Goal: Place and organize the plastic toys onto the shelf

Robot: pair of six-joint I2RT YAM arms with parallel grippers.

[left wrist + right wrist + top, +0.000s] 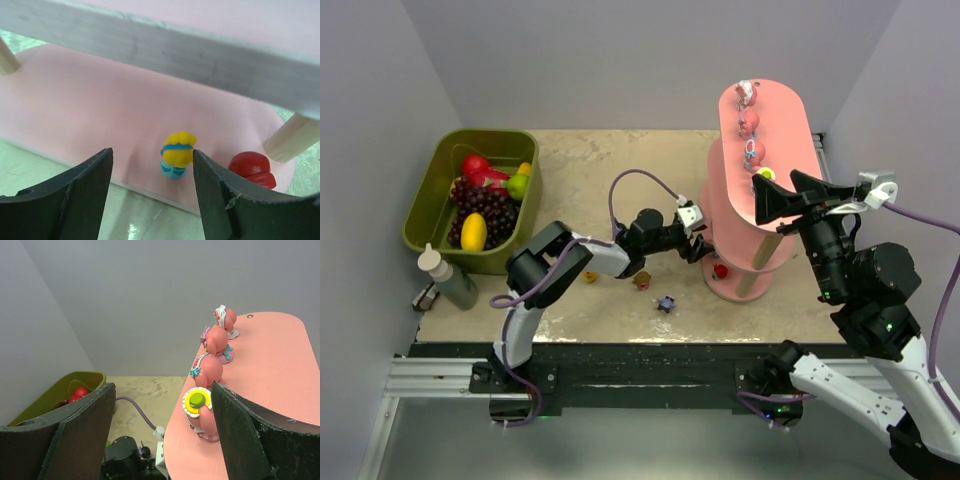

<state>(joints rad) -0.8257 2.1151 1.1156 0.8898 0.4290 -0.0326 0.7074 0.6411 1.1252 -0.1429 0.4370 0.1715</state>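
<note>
My left gripper should next go over to the orange-brown toy's head [641,278], which is between the yellow and dark blue-purple toys on the table, and close there.
The pink shelf [785,130] stands at the right of the table. Several pink figurines [216,340] stand in a row along its top board [265,370]; the nearest one [200,412] has a yellow-green disc. My right gripper [162,400] is open at that board's near end, its right finger beside this figurine. My left gripper [152,165] is open at the bottom board [75,105]. A yellow-and-blue figurine [177,155] stands there between the fingers, close to the right one. A red toy [252,169] stands beside it. Yellow [590,277], orange-brown [642,281] and dark blue-purple [666,303] toys lie on the table.
An olive-green bin [430,200] with fake fruit stands at the back left. A bottle [445,275] stands just in front of it. A tan post [292,137] of the shelf is right of the red toy, and the middle board [200,55] hangs over my left gripper.
</note>
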